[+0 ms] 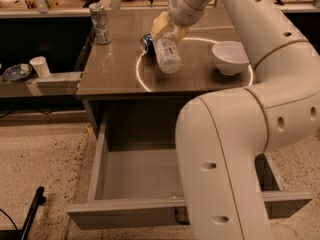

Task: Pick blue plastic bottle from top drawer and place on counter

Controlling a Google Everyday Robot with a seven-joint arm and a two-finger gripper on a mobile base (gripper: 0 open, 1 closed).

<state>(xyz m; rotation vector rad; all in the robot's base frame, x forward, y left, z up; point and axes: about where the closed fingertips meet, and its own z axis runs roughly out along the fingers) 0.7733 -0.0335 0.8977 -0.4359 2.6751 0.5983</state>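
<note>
Next, I release the clear plastic bottle on the counter [180, 62] between the blue soda can and the white bowl. The bottle is held tilted over the counter's middle.
My gripper [167, 34] hangs over the middle of the counter [115, 69] and is shut on the plastic bottle [167, 55], a whitish clear bottle held tilted, its lower end pointing toward the camera above the white ring. A blue soda can [146, 43] lies on the counter just behind the bottle. The top drawer [140, 174] stands pulled open below the counter; the part of its floor that shows is bare. My arm hides its right half.
A white bowl [230, 57] sits on the counter at the right. A silver can [99, 23] stands at the back left corner. A white cup [39, 66] and a dark dish [15, 73] rest on a low shelf at the left.
</note>
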